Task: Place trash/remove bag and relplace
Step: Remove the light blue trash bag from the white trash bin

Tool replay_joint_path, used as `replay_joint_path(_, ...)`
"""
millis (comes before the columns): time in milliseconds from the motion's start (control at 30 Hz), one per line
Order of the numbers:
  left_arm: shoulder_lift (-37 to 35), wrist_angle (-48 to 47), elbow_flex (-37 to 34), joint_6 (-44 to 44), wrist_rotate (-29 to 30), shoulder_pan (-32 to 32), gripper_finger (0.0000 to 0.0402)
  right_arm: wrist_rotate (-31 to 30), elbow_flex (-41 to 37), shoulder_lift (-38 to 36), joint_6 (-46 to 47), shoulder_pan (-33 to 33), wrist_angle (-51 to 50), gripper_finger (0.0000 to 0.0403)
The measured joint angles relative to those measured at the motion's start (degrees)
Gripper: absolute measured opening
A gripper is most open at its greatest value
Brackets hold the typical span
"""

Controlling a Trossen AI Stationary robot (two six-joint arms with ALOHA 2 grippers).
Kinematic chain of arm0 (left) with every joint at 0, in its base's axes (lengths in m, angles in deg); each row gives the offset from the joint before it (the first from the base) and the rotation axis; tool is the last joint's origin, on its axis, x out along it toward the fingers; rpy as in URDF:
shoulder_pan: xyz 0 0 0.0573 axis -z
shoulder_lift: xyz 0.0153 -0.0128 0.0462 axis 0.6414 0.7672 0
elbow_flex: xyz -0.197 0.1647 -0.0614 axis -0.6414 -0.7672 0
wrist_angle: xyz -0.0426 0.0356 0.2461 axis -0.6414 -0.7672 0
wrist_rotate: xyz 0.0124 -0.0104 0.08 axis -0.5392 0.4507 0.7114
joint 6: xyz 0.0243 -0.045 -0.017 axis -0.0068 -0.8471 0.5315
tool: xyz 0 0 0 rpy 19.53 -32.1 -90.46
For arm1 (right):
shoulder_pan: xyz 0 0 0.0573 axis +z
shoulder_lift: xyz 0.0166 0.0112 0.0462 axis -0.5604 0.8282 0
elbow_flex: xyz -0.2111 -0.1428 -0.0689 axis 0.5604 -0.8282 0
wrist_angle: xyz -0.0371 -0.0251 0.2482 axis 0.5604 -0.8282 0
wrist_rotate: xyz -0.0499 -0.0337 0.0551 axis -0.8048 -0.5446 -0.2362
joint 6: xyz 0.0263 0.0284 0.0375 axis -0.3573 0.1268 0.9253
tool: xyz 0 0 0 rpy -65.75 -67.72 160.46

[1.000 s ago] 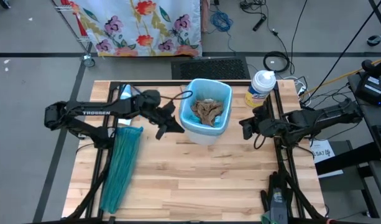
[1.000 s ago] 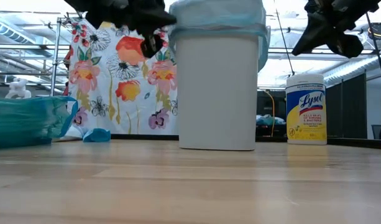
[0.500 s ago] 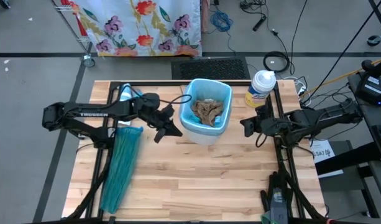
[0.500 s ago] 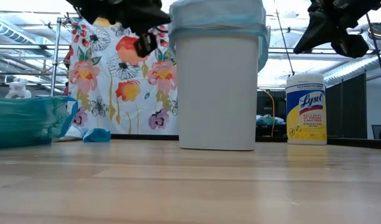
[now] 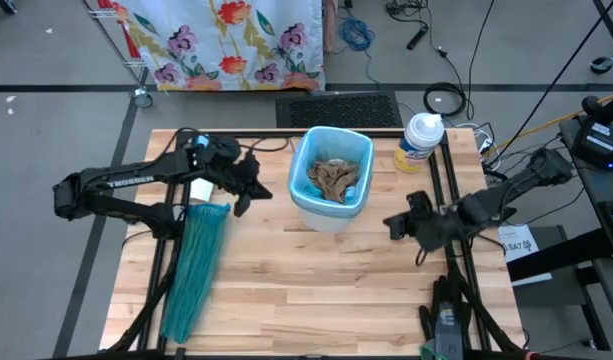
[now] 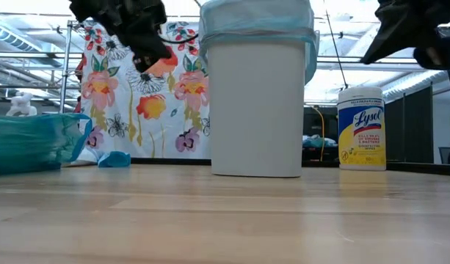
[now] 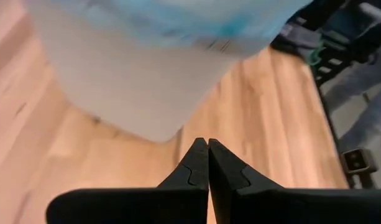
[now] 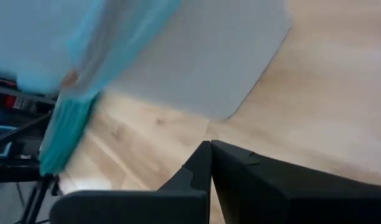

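My right gripper is closed and empty below the folded edge of the bag, so I should lift it, open its fingers and grip the bag at the bin's rim (image 5: 369, 172).
A white bin (image 5: 331, 205) stands on its base at the table's far middle. A pale-blue bag (image 5: 304, 165) lines it, its edge folded over the rim (image 6: 255, 33). Brown crumpled trash (image 5: 333, 178) lies inside. The teal replacement bag (image 5: 196, 265) lies stretched along the table's left side. My left gripper (image 5: 254, 190) hovers shut just left of the bin, above the table, and its wrist view shows its fingers (image 7: 207, 149) together. My right gripper (image 5: 390, 222) hovers shut to the bin's right and nearer, fingers (image 8: 210, 149) together.
A yellow-labelled wipes canister (image 5: 420, 140) stands at the far right of the bin. A small blue scrap (image 6: 114, 159) lies at the far left behind the teal bag. The near middle of the wooden table (image 5: 316, 300) is bare wood.
My left gripper has drawn back from the bin toward the table's left edge and tipped. My right gripper has swung toward the table's near edge and rolled about its own line. Both stay shut. The bin and both bags have kept still.
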Motion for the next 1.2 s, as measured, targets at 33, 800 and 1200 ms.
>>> replay_joint_path(33,-0.8,-1.0,-0.4,0.8,0.0,-0.9,0.0000,-1.0,0.4,1.4,2.3,1.7,0.2,0.0000)
replay_joint_path(800,-1.8,-3.7,-1.2,9.6,-0.9,-6.8,0.0000,-18.4,2.1,7.3,4.9,0.8,9.5,0.0035)
replay_joint_path(1200,-1.8,-3.8,-1.2,9.6,-0.9,-7.7,0.0000,-16.2,2.1,7.0,-1.0,-5.9,14.0,0.0117)
